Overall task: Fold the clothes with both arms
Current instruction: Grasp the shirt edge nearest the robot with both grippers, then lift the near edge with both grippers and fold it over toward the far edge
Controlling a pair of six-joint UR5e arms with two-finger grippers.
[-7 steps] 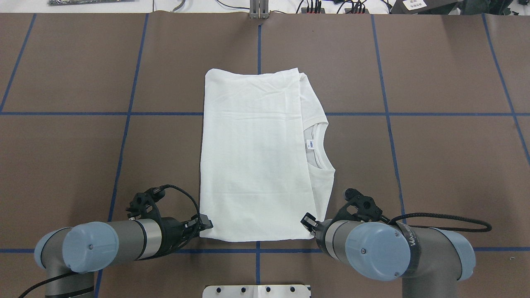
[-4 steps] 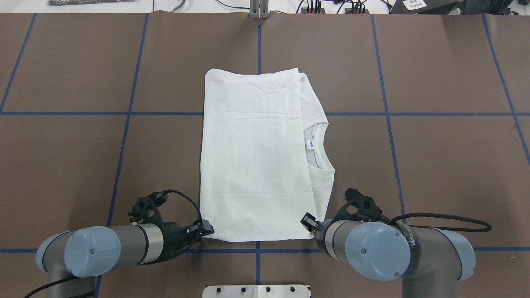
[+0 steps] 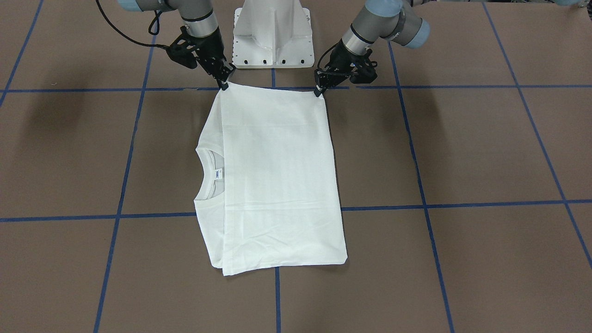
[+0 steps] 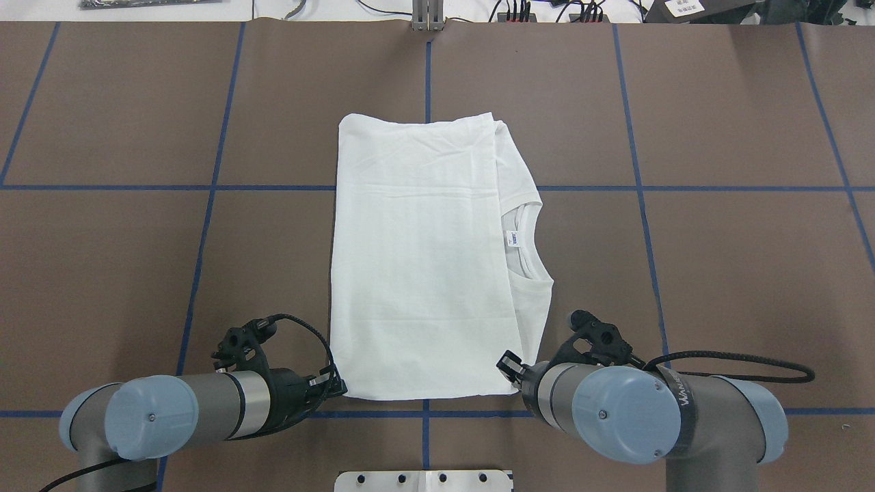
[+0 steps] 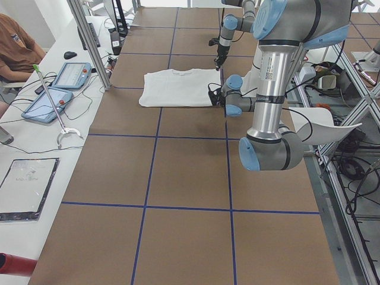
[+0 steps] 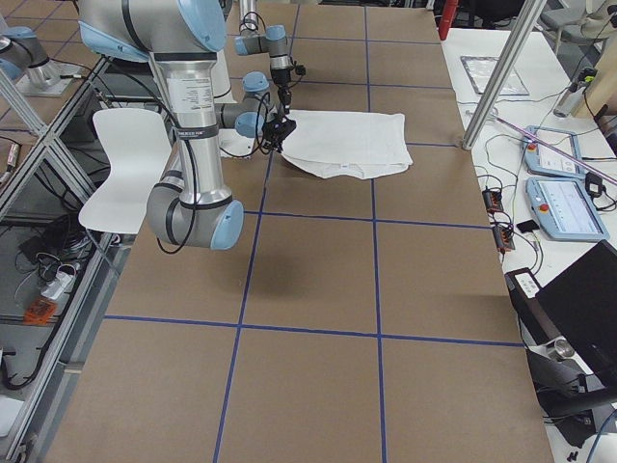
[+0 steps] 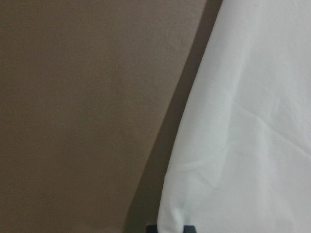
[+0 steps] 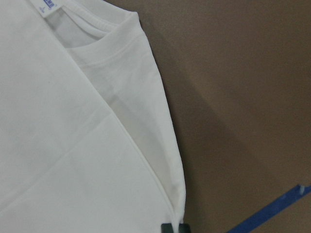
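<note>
Next, my left gripper releases the near corner of the white T-shirt, now held between the fingertips, in the air above the shirt, beside the edge (image 3: pixel 320 176) that lies opposite its collar.
The white T-shirt (image 4: pixel 417 260) lies folded in a flat rectangle on the brown table, and no text shows on it except on the collar label. Its ribbed collar (image 4: pixel 525 240) with the small label faces the robot's right. My left gripper (image 3: pixel 319 90) is at the shirt's near left corner. In the left wrist view the corner (image 7: pixel 170 221) sits between the narrow fingertips, not yet shut on it. My right gripper (image 3: pixel 224 84) is at the near right corner. In the right wrist view the fabric (image 8: pixel 177 213) ends at the closed fingertips. Both corners stay low at the table.
The white pedestal base (image 3: pixel 273 32) stands just behind both grippers. Blue tape lines (image 4: pixel 205 187) grid the brown table cover. In the exterior left view a seated person (image 5: pixel 15 47) and tablets (image 5: pixel 56 89) are to the left of the table.
My left gripper has shifted slightly back toward the robot and lower at the shirt's near left corner. The right arm and the shirt have stayed where they were.
</note>
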